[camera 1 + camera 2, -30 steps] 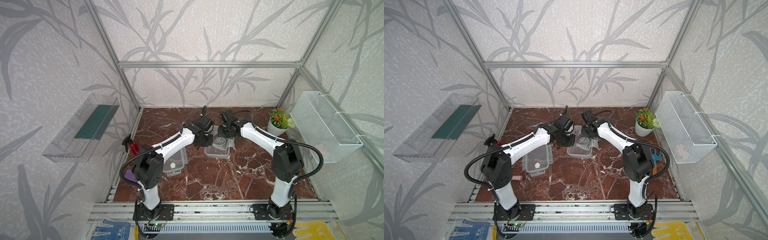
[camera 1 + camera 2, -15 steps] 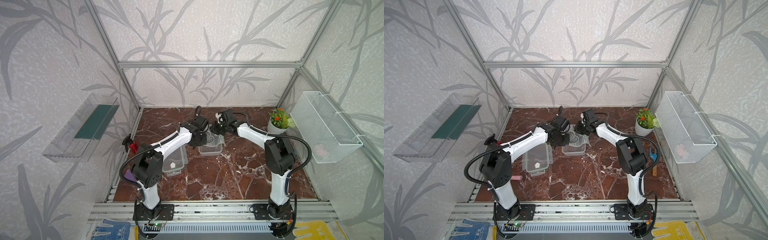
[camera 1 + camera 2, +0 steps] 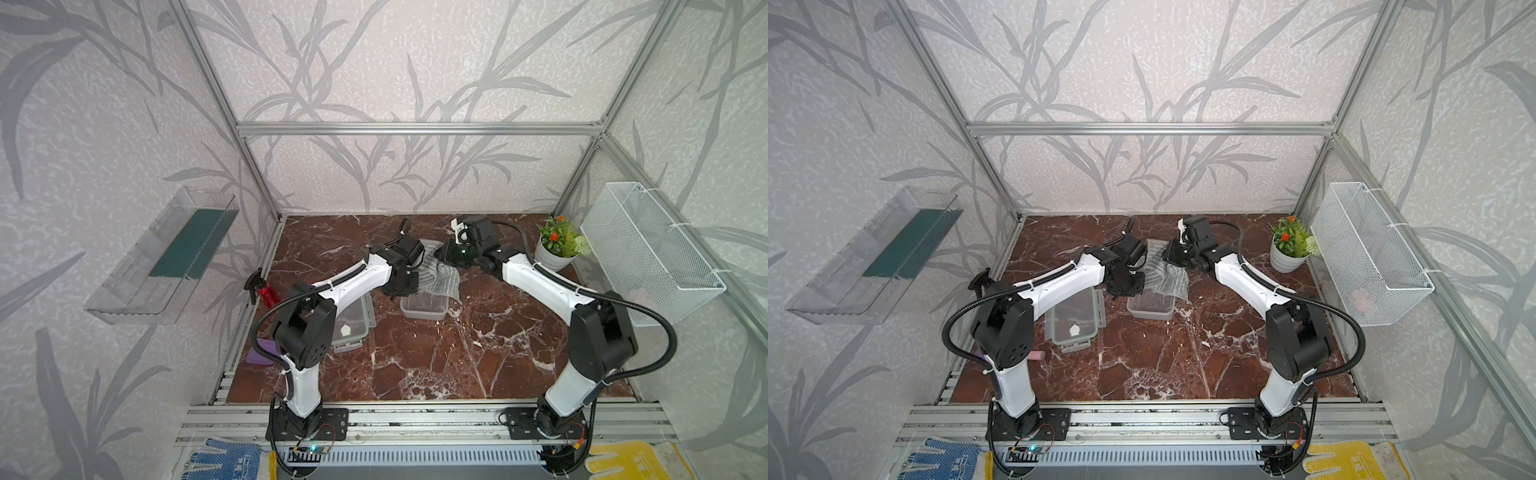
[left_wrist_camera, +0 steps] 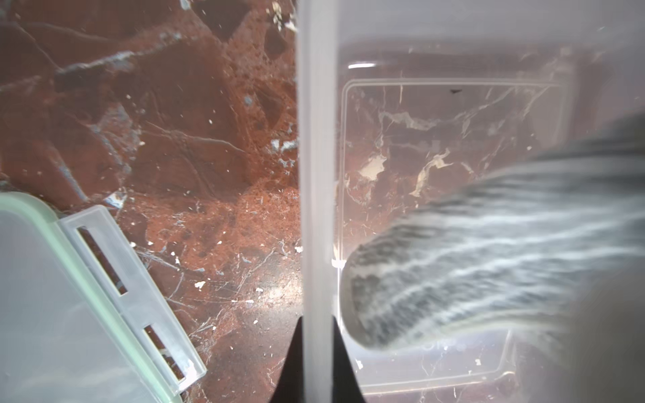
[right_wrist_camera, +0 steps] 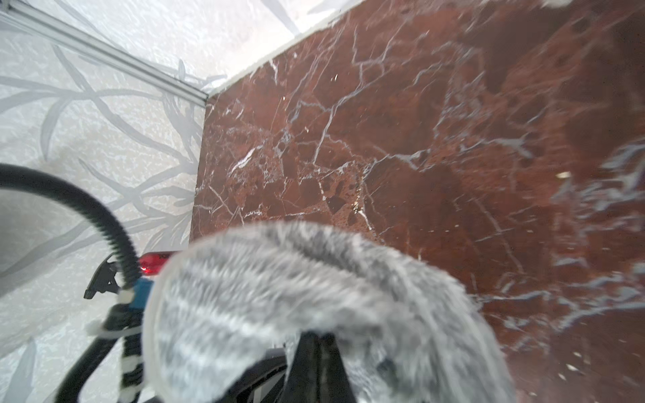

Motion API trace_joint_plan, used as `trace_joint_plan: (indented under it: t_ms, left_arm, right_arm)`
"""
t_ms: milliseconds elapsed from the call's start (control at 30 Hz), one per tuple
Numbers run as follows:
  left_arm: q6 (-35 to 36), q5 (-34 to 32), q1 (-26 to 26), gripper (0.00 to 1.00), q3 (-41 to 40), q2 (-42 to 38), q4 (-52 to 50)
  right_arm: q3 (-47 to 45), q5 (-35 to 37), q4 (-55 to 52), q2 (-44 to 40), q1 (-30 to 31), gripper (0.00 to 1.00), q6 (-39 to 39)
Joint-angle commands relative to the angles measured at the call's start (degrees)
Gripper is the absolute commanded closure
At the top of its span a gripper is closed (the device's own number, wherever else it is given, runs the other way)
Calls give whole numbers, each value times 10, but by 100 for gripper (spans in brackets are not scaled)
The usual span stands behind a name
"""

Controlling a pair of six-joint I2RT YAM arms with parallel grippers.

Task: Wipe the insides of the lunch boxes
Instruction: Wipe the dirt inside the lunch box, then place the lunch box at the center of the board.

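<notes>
My right gripper is going to let go of the grey striped cloth on the marble floor [image 3: 494,284], between the lunch box and the potted plant.
The lunch box [image 3: 424,306] [image 3: 1150,306] is a translucent tub standing open on the marble floor. My left gripper [image 3: 401,286] [image 3: 1125,286] [image 4: 316,321] is shut on its left wall [image 4: 316,174], one jaw inside and one outside. My right gripper [image 3: 441,252] [image 3: 1169,253] [image 5: 319,336] is shut on a grey striped cloth [image 3: 440,276] [image 3: 1163,276] [image 5: 279,296] behind the tub. The cloth's free end [image 4: 488,261] hangs over the tub's inside; contact with the bottom is unclear. The matching lid [image 3: 351,328] [image 3: 1075,322] [image 4: 52,296] lies to the tub's left.
A red spray bottle [image 3: 266,291] stands at the left wall. A potted plant [image 3: 555,245] sits at the back right. A white wire basket [image 3: 648,253] hangs on the right wall and a clear acrylic tray [image 3: 166,257] on the left.
My right gripper has drawn the cloth up and back from inside the tub. The tub, held by my left gripper, has shifted slightly leftward.
</notes>
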Motion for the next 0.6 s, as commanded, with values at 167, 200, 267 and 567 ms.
trace_joint_plan:
  t_ms: [167,200,267,567]
  left_arm:
    - [-2,-12,6,100,27,46,-16]
    - [-3,-13,6,100,29,50,-16]
    - [-11,-19,7,100,31,60,-16]
    - [-55,-49,17,100,21,82,0]
  right_arm:
    - [-48,72,-78,-110,-40,100,-32]
    - [-51,81,-89,-122,-45,100,-45]
    - [-55,100,-117,-148,-56,100,-60]
    - [-94,146,-187,-192,-92,100,-71]
